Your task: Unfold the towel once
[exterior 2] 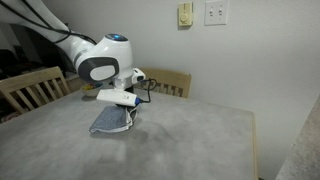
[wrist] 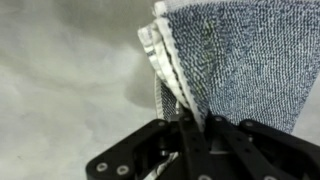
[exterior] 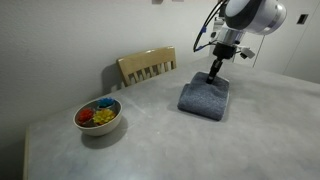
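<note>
My gripper is pinching the towel's white-trimmed edges together. Next, I lower them, open, and take only the top layer's edge (wrist: 180, 68) before I unfold the towel.
A grey-blue folded towel (exterior: 203, 98) lies on the grey table, also seen in an exterior view (exterior 2: 110, 122) and close up in the wrist view (wrist: 235, 60). My gripper (exterior: 214, 74) stands on the towel's far edge, fingers pointing down; it also shows in an exterior view (exterior 2: 130, 113). In the wrist view the gripper (wrist: 190, 125) is shut on the towel's white-trimmed edge, with the layers pinched between the black fingers. The edge looks slightly raised off the table.
A bowl (exterior: 98, 117) with coloured pieces sits near the table's corner. A wooden chair (exterior: 147, 67) stands at the table's far side; chairs (exterior 2: 30, 88) also show behind the table. The table (exterior 2: 200, 140) is wide and grey.
</note>
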Robot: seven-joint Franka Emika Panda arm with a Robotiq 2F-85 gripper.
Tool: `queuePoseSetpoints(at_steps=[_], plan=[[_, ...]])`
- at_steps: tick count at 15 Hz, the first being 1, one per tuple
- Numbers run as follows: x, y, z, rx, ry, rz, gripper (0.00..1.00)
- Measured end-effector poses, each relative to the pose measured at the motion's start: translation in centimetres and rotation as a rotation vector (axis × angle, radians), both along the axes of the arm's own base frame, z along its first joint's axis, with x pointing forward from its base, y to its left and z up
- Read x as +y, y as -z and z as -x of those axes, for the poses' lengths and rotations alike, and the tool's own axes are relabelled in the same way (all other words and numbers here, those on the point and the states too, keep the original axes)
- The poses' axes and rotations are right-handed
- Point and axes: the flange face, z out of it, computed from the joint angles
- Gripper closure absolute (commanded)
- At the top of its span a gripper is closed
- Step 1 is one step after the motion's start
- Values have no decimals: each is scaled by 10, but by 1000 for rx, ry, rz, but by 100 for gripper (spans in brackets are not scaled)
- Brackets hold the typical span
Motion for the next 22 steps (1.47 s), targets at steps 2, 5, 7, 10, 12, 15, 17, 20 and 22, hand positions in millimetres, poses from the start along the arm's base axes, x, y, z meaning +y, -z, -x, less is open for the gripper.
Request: queuePoseSetpoints(at_steps=[2,5,7,10,12,15,17,20,22], plan=[[-4,-3,-2,-36,18,13,98],[-8,-5,-2,-80,37,28,98],[-10,-4,-1,-78,42,24,98],[-18,2,3,-27,63,-7,98],[-29,9,4,20,85,-45,98],[-47,18,-2,79,99,-92,98],[-55,24,-7,112,92,-116,98],[-62,33,-15,157,74,-148,89],[-66,39,-20,180,61,-164,64]])
